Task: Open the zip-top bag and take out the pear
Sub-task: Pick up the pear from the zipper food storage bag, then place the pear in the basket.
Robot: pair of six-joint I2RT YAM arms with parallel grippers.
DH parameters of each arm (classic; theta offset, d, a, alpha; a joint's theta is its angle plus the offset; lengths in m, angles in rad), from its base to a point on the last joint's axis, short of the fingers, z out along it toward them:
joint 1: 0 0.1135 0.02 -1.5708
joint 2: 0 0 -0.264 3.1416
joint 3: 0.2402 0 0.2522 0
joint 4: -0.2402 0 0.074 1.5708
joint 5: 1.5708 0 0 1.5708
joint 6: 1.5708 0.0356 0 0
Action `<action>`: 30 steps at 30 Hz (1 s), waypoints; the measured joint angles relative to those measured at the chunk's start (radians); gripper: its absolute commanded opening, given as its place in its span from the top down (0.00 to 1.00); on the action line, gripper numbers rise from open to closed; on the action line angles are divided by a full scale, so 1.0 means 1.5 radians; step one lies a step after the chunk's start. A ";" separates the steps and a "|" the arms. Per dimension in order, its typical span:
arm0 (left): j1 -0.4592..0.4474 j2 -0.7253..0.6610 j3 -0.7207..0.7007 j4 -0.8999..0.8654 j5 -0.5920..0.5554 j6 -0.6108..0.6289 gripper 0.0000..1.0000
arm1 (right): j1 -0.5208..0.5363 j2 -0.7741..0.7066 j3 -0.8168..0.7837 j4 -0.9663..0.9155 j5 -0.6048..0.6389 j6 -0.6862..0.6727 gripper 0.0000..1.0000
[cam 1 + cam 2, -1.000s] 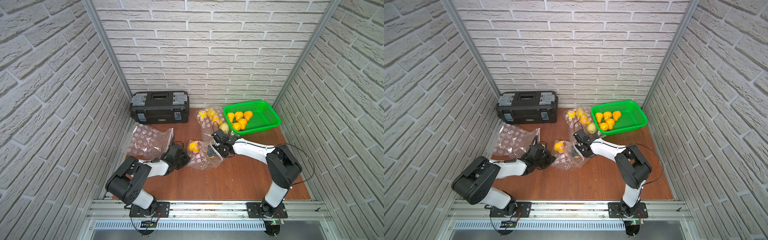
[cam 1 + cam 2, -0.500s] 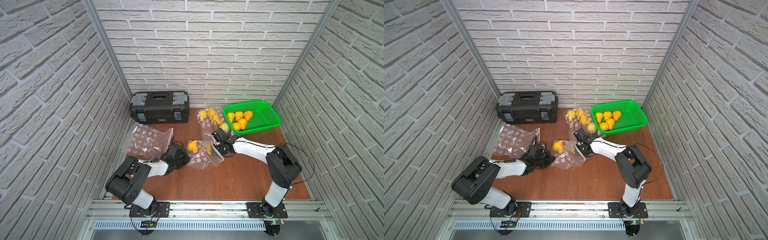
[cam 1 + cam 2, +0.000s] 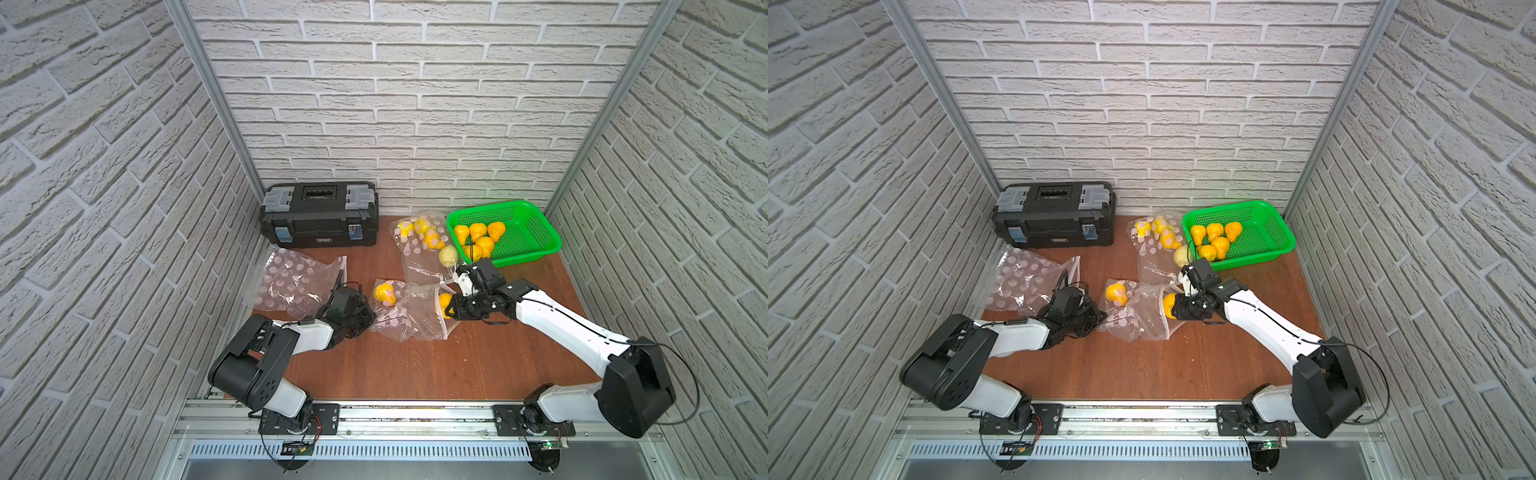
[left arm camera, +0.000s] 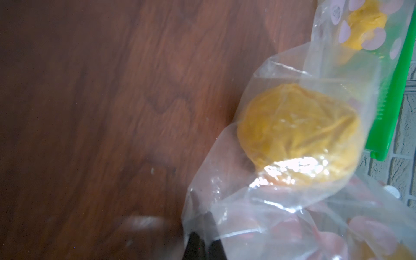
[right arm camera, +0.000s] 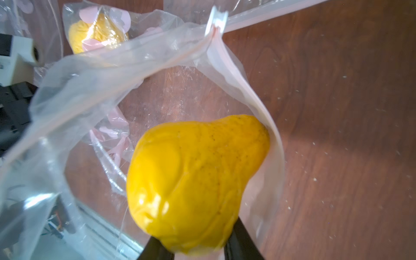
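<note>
The yellow pear, now in the bag's open mouth, will drop from my right gripper beside the other pears along the green basket's front rim [image 3: 500, 253], inside it.
A clear zip-top bag [image 3: 409, 316] [image 3: 1138, 318] with pink dots lies mid-table, its mouth gaping toward the right arm. My right gripper [image 3: 451, 307] [image 3: 1177, 308] [image 5: 198, 247] is shut on a yellow pear [image 3: 444, 301] [image 3: 1169, 302] [image 5: 195, 177], which sits in the bag's open mouth against the zip strip [image 5: 249, 94]. My left gripper [image 3: 365, 320] [image 3: 1097, 320] [image 4: 202, 238] is shut on a fold of the bag's plastic at its opposite end. A second yellow pear [image 3: 384, 292] [image 4: 299, 135] shows through plastic near the left gripper.
A green basket [image 3: 536, 232] with several yellow pears stands at the back right. Beside it lie another bag of pears [image 3: 419, 239] and a pale pear [image 3: 448, 255]. A crumpled empty bag [image 3: 291, 278] lies at the left, and a black toolbox [image 3: 319, 220] stands at the back.
The right gripper has closed on the pear inside the bag's mouth and drawn it slightly toward the opening. The left gripper has stayed put, holding the bag.
</note>
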 measured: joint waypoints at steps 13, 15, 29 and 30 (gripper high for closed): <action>0.013 -0.008 -0.001 -0.014 0.003 0.014 1.00 | -0.227 -0.058 0.123 -0.060 -0.036 -0.037 0.81; 0.013 -0.009 -0.001 -0.016 0.004 0.016 1.00 | -0.258 -0.024 0.162 -0.053 -0.031 -0.041 0.81; 0.014 -0.015 -0.002 -0.026 0.004 0.024 1.00 | -0.386 0.401 0.533 -0.074 0.028 -0.104 0.81; 0.014 -0.015 -0.002 -0.026 0.005 0.025 1.00 | -0.389 0.423 0.547 -0.078 0.029 -0.108 0.81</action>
